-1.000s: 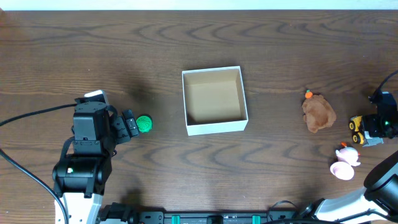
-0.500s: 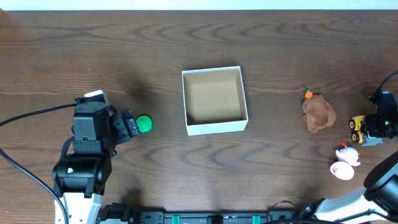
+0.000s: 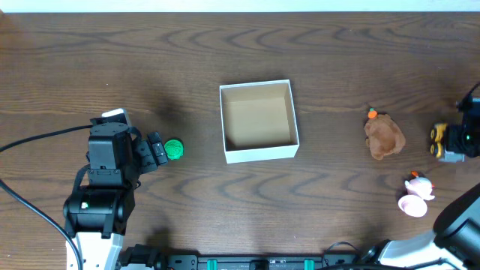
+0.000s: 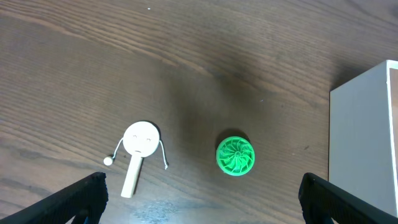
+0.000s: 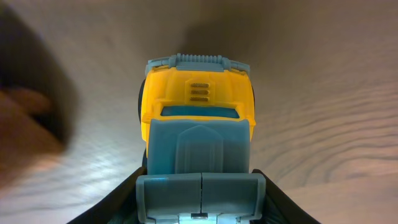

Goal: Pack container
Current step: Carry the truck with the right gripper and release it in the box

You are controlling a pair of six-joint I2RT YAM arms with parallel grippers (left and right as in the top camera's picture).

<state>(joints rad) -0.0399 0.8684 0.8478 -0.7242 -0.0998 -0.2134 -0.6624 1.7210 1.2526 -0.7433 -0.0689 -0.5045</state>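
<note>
The robot's right gripper will release the grey toy truck on the middle of the white box's brown bottom [image 3: 255, 115]. The truck is now held above the table.
The container [image 3: 226, 122] is a square white box with a brown inside, at the table's middle; nothing shows inside it. Its white wall shows at the right edge of the left wrist view [image 4: 367, 143]. My right gripper [image 3: 459, 141] at the far right is shut on a yellow and grey toy truck [image 5: 198, 118], also seen overhead [image 3: 442, 139], and holds it above the table. My left gripper [image 3: 157, 150] is open and empty, beside a green round toy [image 3: 174, 149], which the left wrist view shows [image 4: 236, 155] between the fingers.
A brown plush toy with an orange tip [image 3: 383, 136] lies right of the box. A pink and white duck toy [image 3: 415, 195] lies near the front right. A small white rattle drum on a wooden stick [image 4: 139, 149] lies left of the green toy.
My right gripper has lifted the toy truck and moved it up and slightly right in the overhead view. The left arm has not moved.
</note>
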